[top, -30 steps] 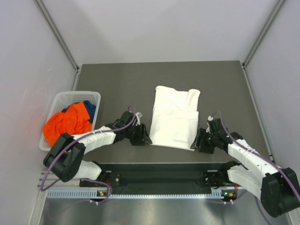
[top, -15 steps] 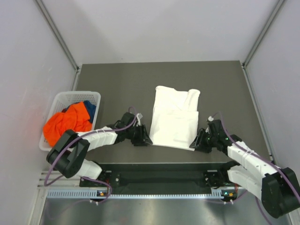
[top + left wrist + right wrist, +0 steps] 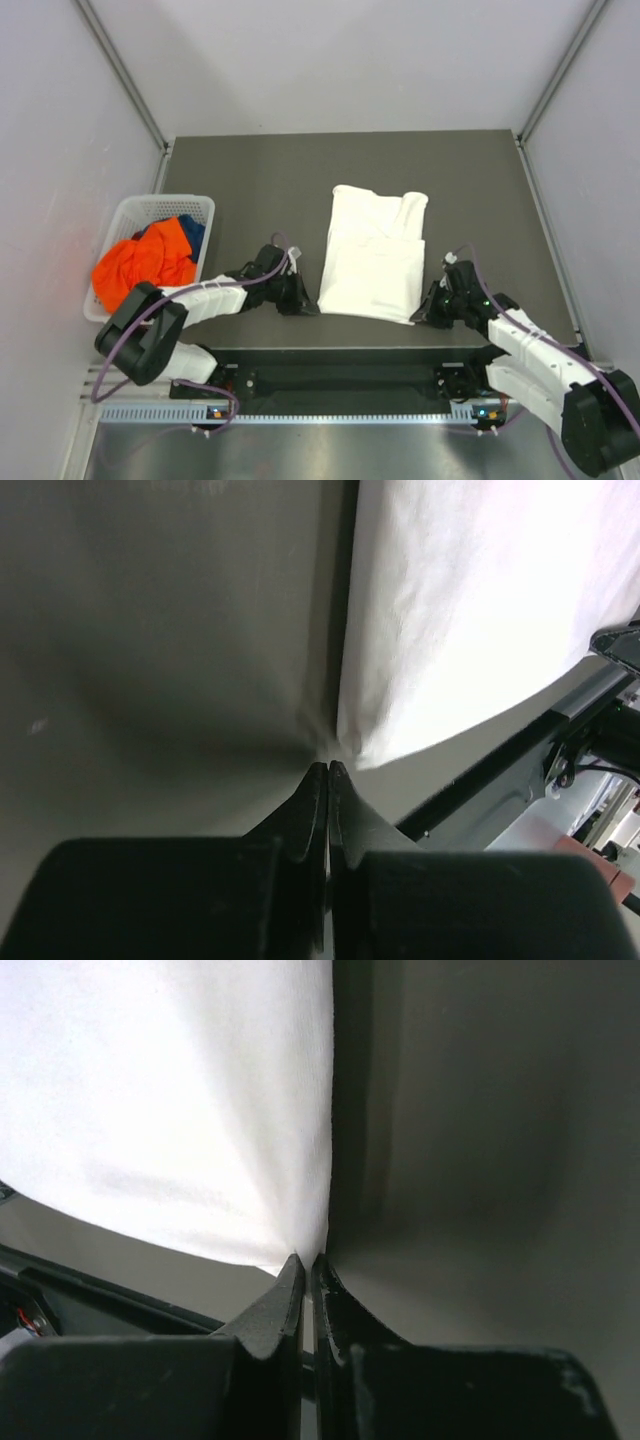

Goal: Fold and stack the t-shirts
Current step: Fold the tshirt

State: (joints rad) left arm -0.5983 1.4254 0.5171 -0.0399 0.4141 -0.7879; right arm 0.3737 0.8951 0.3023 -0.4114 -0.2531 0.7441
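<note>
My left gripper's fingers are shut short of the white t-shirt's corner, so that gripper should open, back off and pinch that corner [image 3: 323, 305] before folding.
The white t-shirt [image 3: 370, 250] lies flat on the dark table [image 3: 260, 180], folded into a tall rectangle, with no print showing. My left gripper [image 3: 305, 300] sits low at its near left corner. In the left wrist view that gripper [image 3: 328, 765] is shut, and the cloth's [image 3: 480, 610] corner meets the fingertips. My right gripper [image 3: 425, 312] is at the near right corner. The right wrist view shows it [image 3: 305, 1258] shut, with the shirt's [image 3: 170, 1090] edge pinched between the tips. An orange t-shirt [image 3: 140, 265] and a dark blue one [image 3: 193, 232] lie bunched in the basket.
A white lattice basket [image 3: 160, 202] stands at the table's left edge. The black mounting rail [image 3: 350, 375] runs along the near edge, just in front of both grippers. Grey walls close in the table on the left, right and back.
Both grippers have gone from open to shut at the shirt's near corners. The right gripper has slid a little nearer; the shirt's near edge has shifted slightly.
</note>
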